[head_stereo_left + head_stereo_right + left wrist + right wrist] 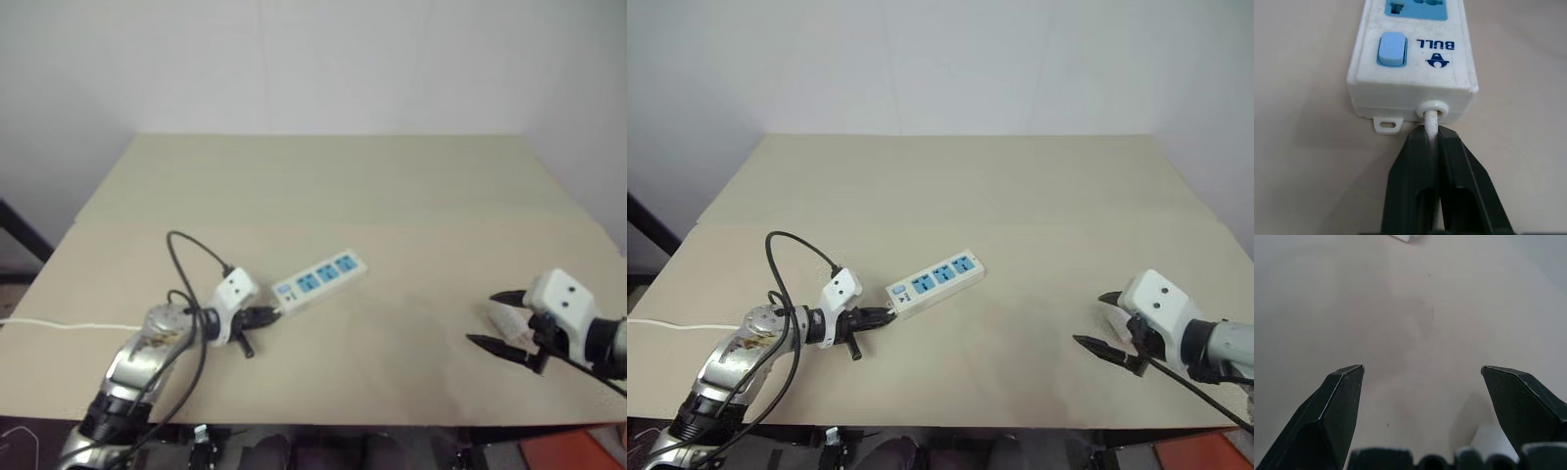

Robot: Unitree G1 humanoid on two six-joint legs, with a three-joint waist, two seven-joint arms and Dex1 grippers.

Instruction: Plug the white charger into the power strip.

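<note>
The slanted power strip's thin white cord is pinched in my left gripper, so next I open it and take the power strip's switch end point(902, 295) by both sides to square the power strip.
The power strip point(318, 279) lies slanted on the tan table, left of centre, with its blue sockets facing up and its switch end nearest my left gripper point(269, 315). That gripper is shut on the strip's thin white cord point(1431, 122), right where the cord leaves the strip's end. My right gripper point(480, 318) hovers open over the table at the right, far from the strip. A small white thing, likely the white charger point(1491, 443), lies on the table just under its fingers, mostly hidden.
The strip's cord point(69, 326) trails off the table's left edge. A black cable point(191, 255) loops up over my left wrist. Bare tan table point(392, 196) stretches between the two grippers and behind the strip. An orange object point(578, 452) sits below the front right edge.
</note>
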